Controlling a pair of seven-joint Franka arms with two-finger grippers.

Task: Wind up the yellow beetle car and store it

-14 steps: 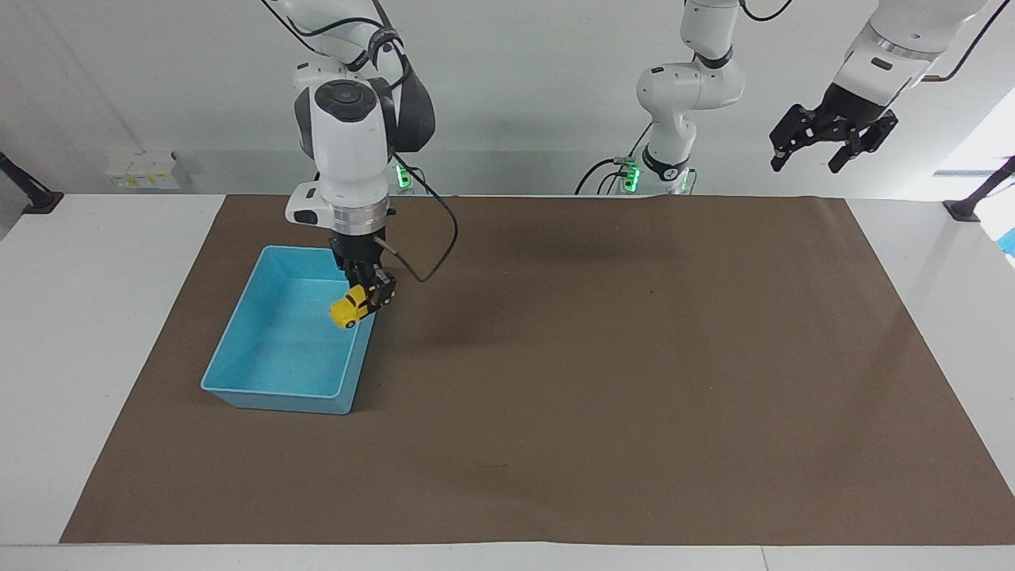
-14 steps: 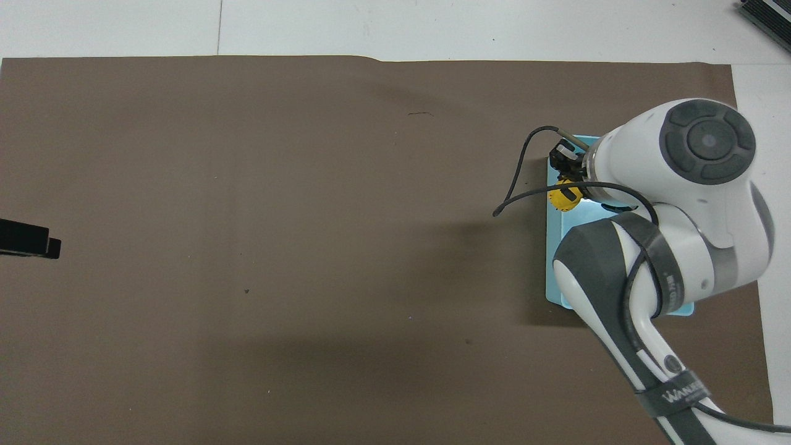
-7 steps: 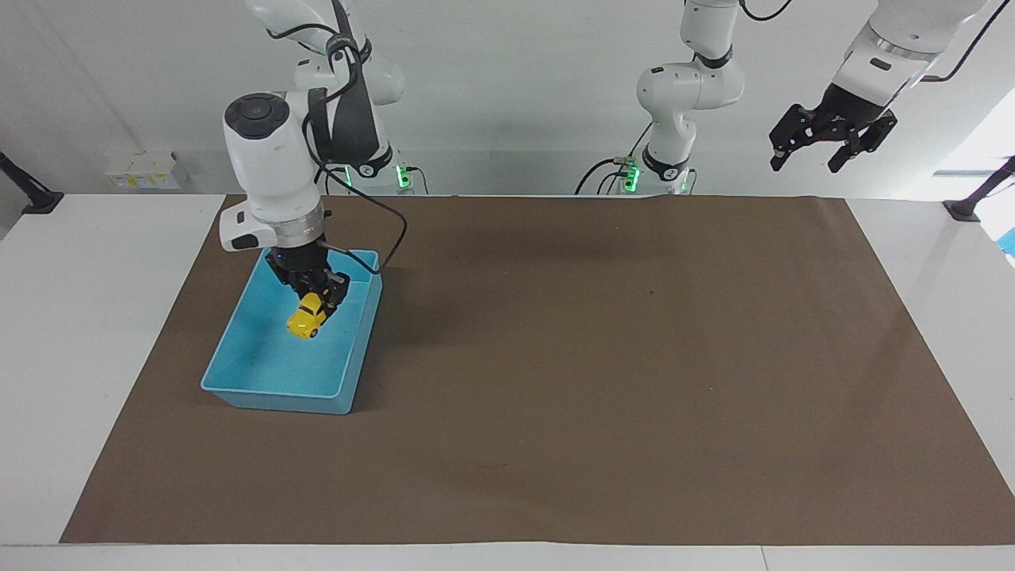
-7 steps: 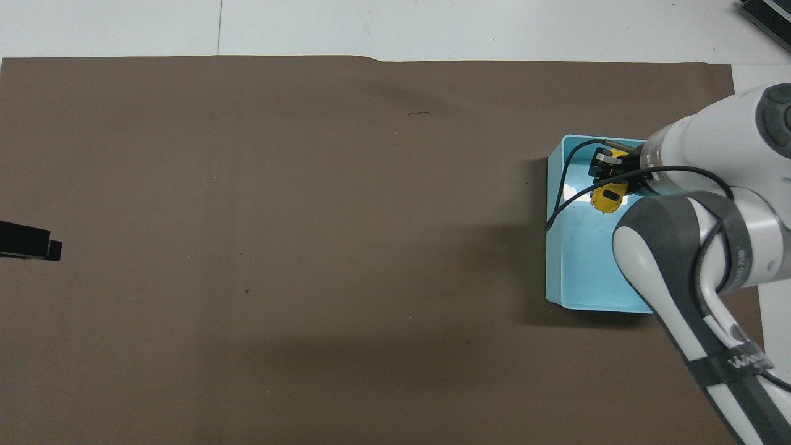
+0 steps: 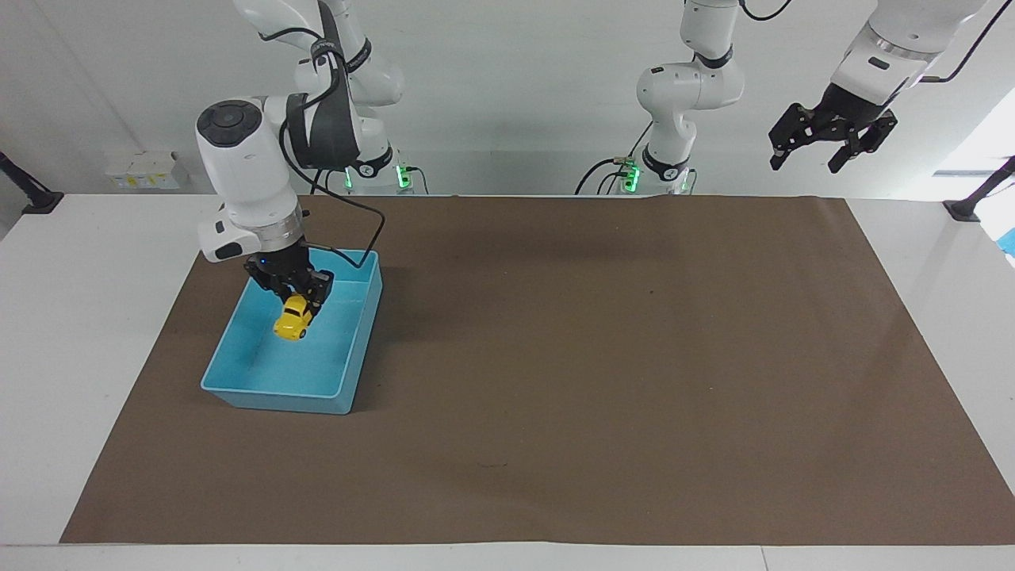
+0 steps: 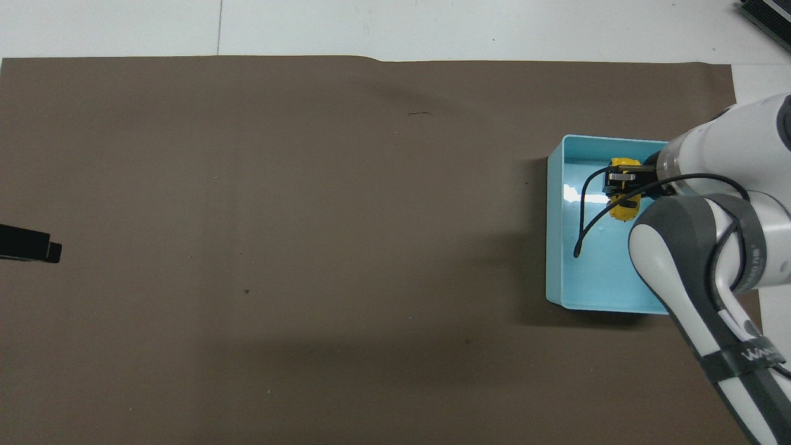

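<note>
Next, my right gripper sets the yellow beetle car down on the bottom of the light blue bin (image 6: 605,237), near its middle, and lets go.
The yellow beetle car (image 5: 292,319) is held about level in my right gripper (image 5: 296,301), which is shut on its middle. Gripper and car are over the inside of the light blue bin (image 5: 273,394), above its floor and apart from its walls. In the overhead view the car (image 6: 623,211) shows under the right gripper (image 6: 621,185), inside the bin (image 6: 554,247), partly covered by the fingers and a black cable. My left gripper (image 5: 825,147) is open and empty, raised high over the left arm's end of the table and waiting; its tip shows in the overhead view (image 6: 31,244).
A brown mat (image 5: 603,381) covers most of the white table (image 5: 95,333). The bin stands on the mat at the right arm's end. A black cable (image 5: 373,230) loops from the right wrist over the bin's inside.
My right gripper has carried the car from over the bin's side rim to over the bin's inside, toward the right arm's end, and a little lower. The left arm has not moved.
</note>
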